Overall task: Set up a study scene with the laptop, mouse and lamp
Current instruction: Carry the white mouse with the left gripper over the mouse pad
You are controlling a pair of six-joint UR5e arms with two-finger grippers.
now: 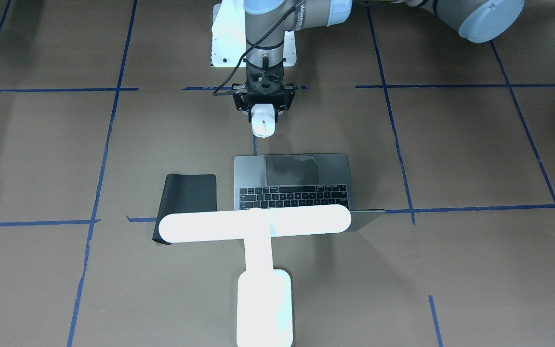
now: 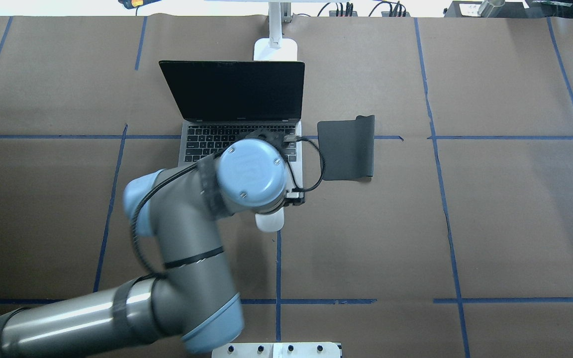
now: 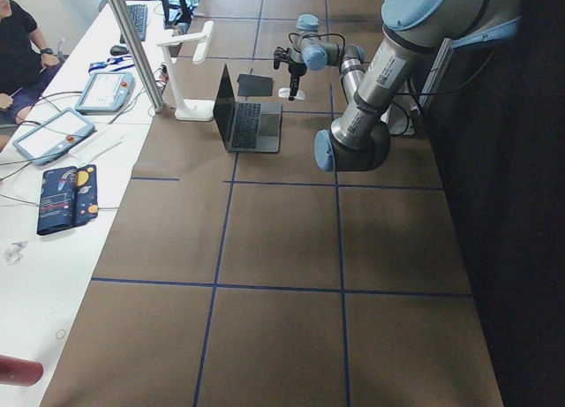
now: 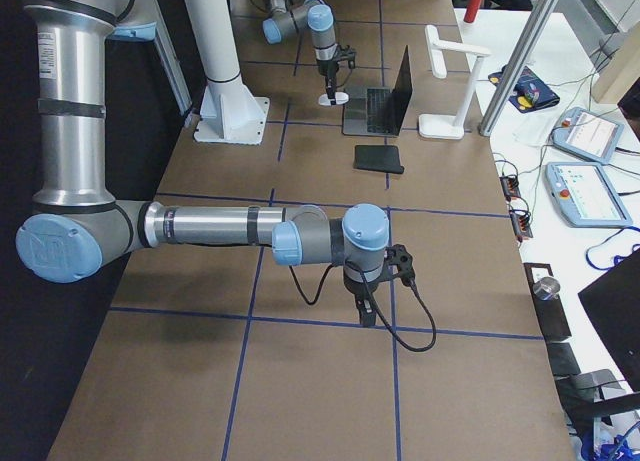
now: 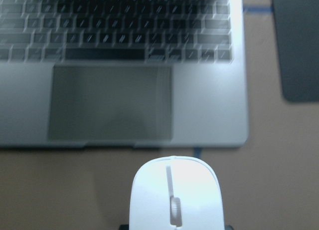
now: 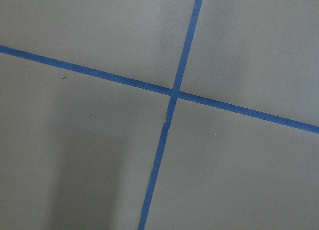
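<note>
The white mouse, now just off the laptop's front edge, will be let go by my left gripper on the black mouse pad's side [image 1: 173, 192] away from the laptop.
The laptop [image 1: 292, 178] stands open mid-table, its dark screen [image 2: 232, 89] facing the robot. Behind it glows the white T-shaped lamp [image 1: 253, 226], whose base [image 2: 275, 49] is at the far edge. My left gripper [image 1: 263, 120] points down, shut on the white mouse [image 1: 263, 126]. The mouse [image 5: 174, 195] is just off the laptop's front edge, near its right corner, held up clear of the paper. In the overhead view the wrist hides all but the mouse's rear [image 2: 270, 222]. My right gripper [image 4: 368, 316] hangs over bare paper far to the right; I cannot tell whether it is open or shut.
A black mouse pad [image 2: 346, 147] lies to the right of the laptop, one edge curled up. The white arm pedestal [image 4: 230, 116] stands on the robot side. Blue tape lines [image 6: 174, 93] cross the brown paper. A side bench with tablets [image 3: 48, 133] and a seated person [image 3: 18, 45] lies beyond the lamp.
</note>
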